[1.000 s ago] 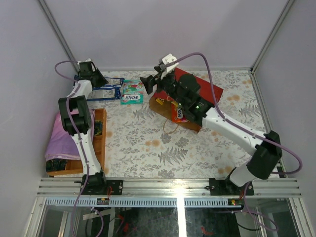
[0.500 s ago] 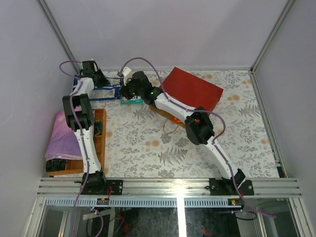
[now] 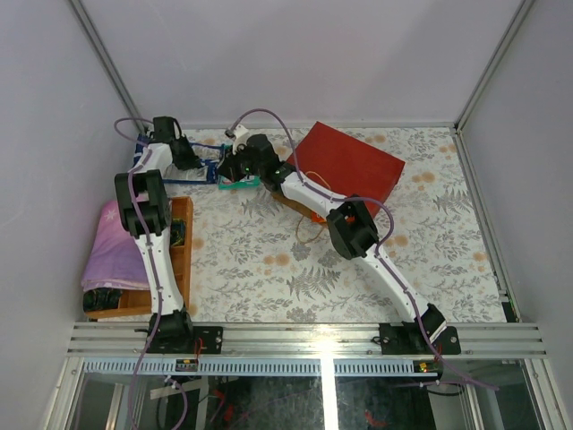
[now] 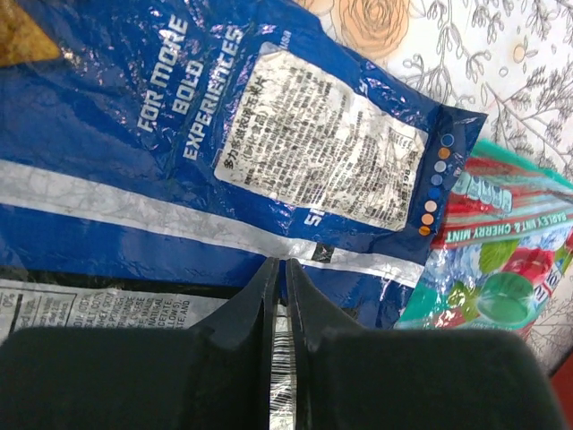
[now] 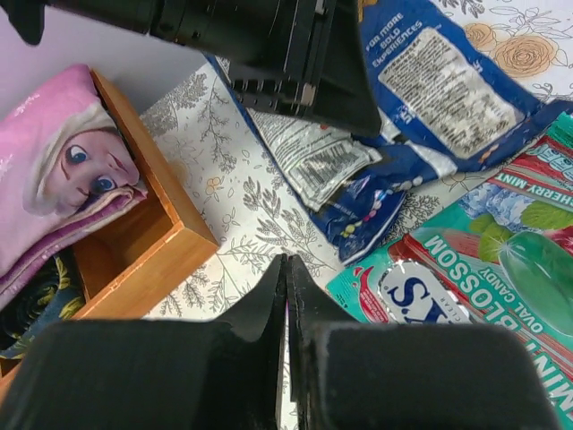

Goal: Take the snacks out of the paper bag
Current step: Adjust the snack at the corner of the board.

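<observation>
The blue pack's end is crumpled against the teal packet, so my right gripper will open, take the blue pack's loose corner (image 5: 350,247) and pull it straight.
The red paper bag (image 3: 354,166) lies on its side at the back, with an orange snack packet (image 3: 314,213) at its mouth. A teal FOX'S packet (image 3: 242,182) (image 5: 483,269) (image 4: 501,260) lies on the cloth left of the bag. Beside it is a blue pack (image 3: 204,166) (image 4: 179,134) (image 5: 439,90) with white label panels (image 5: 313,152). My left gripper (image 3: 190,159) (image 4: 279,262) is shut, its tips low over the blue pack's edge. My right gripper (image 3: 231,170) (image 5: 286,258) is shut with nothing in it, above bare cloth next to the teal packet.
An orange-brown wooden tray (image 3: 183,251) (image 5: 170,260) stands at the left with a pink folded cloth (image 3: 112,246) (image 5: 63,170) on it. The two arms are close together at the back left. A twine handle (image 3: 309,235) trails from the bag's mouth.
My right arm has swung from the bag's mouth to the back left, above the teal packet, and its jaws have closed. My left gripper has shifted slightly right.
</observation>
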`<state>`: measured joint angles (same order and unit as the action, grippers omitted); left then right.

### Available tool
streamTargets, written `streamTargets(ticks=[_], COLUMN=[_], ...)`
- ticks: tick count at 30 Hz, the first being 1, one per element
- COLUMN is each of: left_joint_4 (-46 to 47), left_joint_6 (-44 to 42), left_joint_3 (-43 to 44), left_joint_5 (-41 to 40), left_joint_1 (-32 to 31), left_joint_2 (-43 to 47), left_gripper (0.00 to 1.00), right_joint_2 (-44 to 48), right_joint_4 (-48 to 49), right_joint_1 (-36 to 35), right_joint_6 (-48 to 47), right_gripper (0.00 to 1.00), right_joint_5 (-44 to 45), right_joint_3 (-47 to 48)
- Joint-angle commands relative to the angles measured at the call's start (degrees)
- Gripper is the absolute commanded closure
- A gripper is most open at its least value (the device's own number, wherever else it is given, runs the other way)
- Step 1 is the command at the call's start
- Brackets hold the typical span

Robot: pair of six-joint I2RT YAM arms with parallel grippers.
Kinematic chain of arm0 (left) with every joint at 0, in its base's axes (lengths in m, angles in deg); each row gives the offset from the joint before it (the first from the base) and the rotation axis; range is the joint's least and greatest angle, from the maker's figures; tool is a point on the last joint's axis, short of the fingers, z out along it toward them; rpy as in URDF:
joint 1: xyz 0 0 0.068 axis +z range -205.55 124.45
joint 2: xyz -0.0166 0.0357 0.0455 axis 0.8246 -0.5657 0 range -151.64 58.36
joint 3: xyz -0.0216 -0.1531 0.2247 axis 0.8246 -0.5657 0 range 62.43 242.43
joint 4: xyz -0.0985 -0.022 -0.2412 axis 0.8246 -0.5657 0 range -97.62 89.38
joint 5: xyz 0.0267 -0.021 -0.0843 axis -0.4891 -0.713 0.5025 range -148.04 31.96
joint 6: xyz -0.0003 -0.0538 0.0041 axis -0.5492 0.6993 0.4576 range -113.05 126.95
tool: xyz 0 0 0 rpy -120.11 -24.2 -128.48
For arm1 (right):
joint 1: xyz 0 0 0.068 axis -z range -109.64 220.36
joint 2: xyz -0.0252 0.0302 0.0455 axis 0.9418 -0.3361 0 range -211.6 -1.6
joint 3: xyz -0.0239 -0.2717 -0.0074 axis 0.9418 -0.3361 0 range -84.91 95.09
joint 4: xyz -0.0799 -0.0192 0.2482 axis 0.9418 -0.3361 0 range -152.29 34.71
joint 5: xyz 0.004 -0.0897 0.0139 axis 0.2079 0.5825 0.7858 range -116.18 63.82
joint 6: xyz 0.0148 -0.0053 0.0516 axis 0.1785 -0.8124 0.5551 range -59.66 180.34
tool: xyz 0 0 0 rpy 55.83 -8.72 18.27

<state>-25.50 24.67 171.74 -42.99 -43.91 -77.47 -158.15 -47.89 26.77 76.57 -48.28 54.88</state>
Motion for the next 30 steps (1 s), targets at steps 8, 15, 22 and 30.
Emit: streamTargets(ticks=[8,15,22,30], left_joint_4=[-0.83,-1.75,-1.98,-1.92], left_joint_6=[-0.94,-0.43,-0.7,-1.45], left_joint_3=[-10.87,-8.52,-9.78,-12.8], left_joint_5=[-0.76,-0.91,-0.84,-1.86], left_joint_1=[-1.38,-1.36,-1.37,-1.36], left_joint_2=[4.12,2.33,3.36,5.63], left_gripper=[0.93,0.93,0.94,0.94], right_joint_2=[3.41,2.12,-1.21,3.82], right_joint_4=[4.71,2.46,4.03,7.95], right_joint_1=[-0.33,-1.52,-2.4,-2.81], right_joint_6=[6.51,10.4,14.28,22.99], right_gripper=[1.0,1.0,1.0,0.56], right_joint_5=[-1.9,-1.14,0.73,14.34], right_joint_3=[-3.62,-4.05,-1.0,-13.76])
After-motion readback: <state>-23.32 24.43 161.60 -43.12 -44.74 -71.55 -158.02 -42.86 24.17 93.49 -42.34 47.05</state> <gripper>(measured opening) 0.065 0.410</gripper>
